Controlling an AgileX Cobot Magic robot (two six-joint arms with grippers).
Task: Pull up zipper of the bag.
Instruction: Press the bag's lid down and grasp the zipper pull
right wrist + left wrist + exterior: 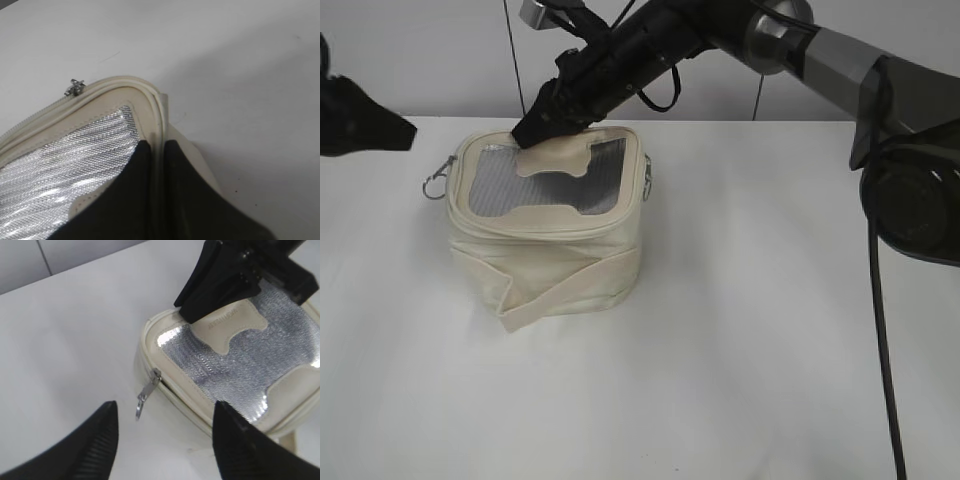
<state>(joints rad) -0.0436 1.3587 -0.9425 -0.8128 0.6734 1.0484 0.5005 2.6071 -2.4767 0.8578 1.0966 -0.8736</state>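
Observation:
The ring pull hangs from the zipper's silver slider at the cream bag's corner, and my left gripper needs to next close on the loose end (428,189) (139,408) of it.
The cream bag (545,250) stands on the white table, its grey window and H-shaped patch facing up. My right gripper (535,128) is shut on the far rim of the bag's top; the rim sits between its fingers in the right wrist view (157,150). The zipper (150,387) runs round the top rim; a silver slider with a hanging ring pull sits at the left corner (438,180). My left gripper (165,407) is open and empty, just short of that pull; in the exterior view it is at the left edge (405,128). The slider also shows in the right wrist view (75,87).
A flat cream strap (570,290) lies across the bag's front. A second metal ring (647,178) hangs at the bag's right side. The white table (740,350) stretches in front and to the right. A grey wall stands behind.

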